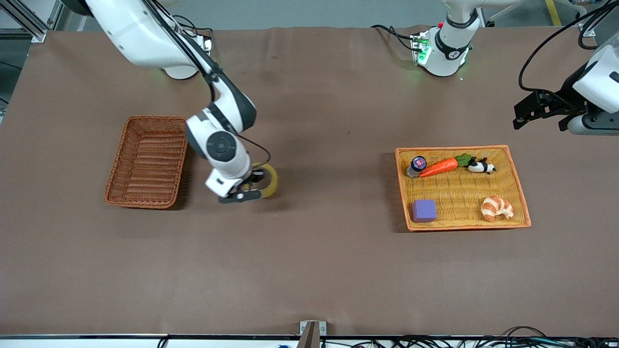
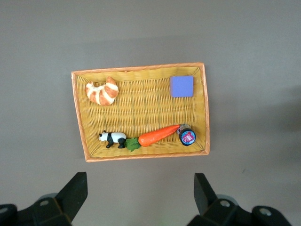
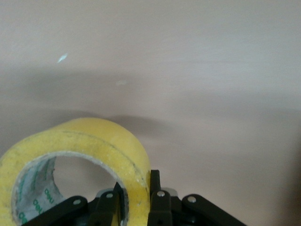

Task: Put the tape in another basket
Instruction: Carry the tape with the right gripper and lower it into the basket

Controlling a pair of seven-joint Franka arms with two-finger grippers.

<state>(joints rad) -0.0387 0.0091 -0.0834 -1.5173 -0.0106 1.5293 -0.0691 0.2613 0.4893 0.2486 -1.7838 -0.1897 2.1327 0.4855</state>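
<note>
My right gripper is to let go of the tape in the middle of the empty dark reddish-brown basket (image 1: 154, 162).
The tape (image 1: 269, 181), a yellowish roll, is clamped through its wall by my right gripper (image 1: 245, 192), low over bare tabletop beside the dark reddish-brown basket (image 1: 145, 119), toward the left arm's end from it. The basket holds nothing. In the right wrist view one finger sits inside the tape (image 3: 89, 141) ring and one outside, with the gripper (image 3: 135, 186) shut on it. My left gripper (image 1: 539, 122) is open and empty, waiting high near the left arm's end of the table; its wrist view shows the gripper (image 2: 141, 188) spread wide.
A shallow orange-yellow tray (image 1: 464, 149) lies toward the left arm's end, holding a carrot (image 1: 437, 166), a toy panda (image 1: 481, 166), a croissant (image 1: 496, 208), a purple block (image 1: 424, 210) and a small jar (image 1: 417, 166). The tray (image 2: 141, 69) also shows in the left wrist view.
</note>
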